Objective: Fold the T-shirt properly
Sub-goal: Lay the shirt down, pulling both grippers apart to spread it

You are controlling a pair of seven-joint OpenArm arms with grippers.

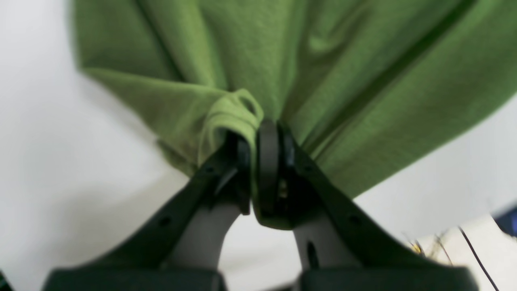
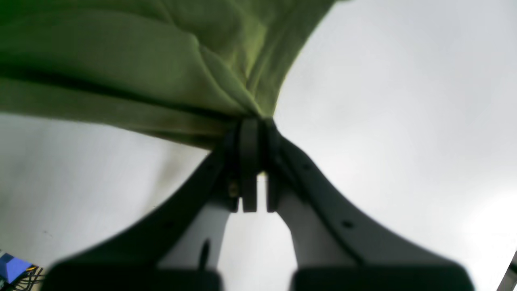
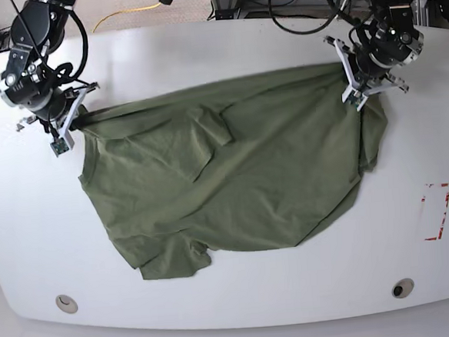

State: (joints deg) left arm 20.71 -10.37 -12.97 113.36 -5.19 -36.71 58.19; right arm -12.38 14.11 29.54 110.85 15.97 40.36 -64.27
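The T-shirt's near edge slants outward to my right gripper, so my right gripper needs to draw that end of the T-shirt back, open and take the T-shirt's corner [image 3: 83, 114] before lifting.
The olive-green T-shirt [image 3: 225, 176] lies spread and wrinkled across the white table [image 3: 234, 307], its near edge pulled taut between both arms. My left gripper [image 3: 358, 97], on the base view's right, is shut on the left end of the shirt's near edge; the left wrist view shows its jaws [image 1: 264, 137] pinching bunched cloth [image 1: 343, 81]. My right gripper [image 3: 73, 121], on the base view's left, is shut on the right end of the shirt's near edge; the right wrist view shows its jaws [image 2: 252, 129] clamped on a fold [image 2: 141, 72]. A sleeve lies at the far right [image 3: 169, 261].
Cables [image 3: 290, 2] run along the table's near edge behind the arms. A red dashed rectangle mark [image 3: 437, 211] sits on the table at the left. Two round holes [image 3: 65, 303] are near the far edge. Bare table surrounds the shirt.
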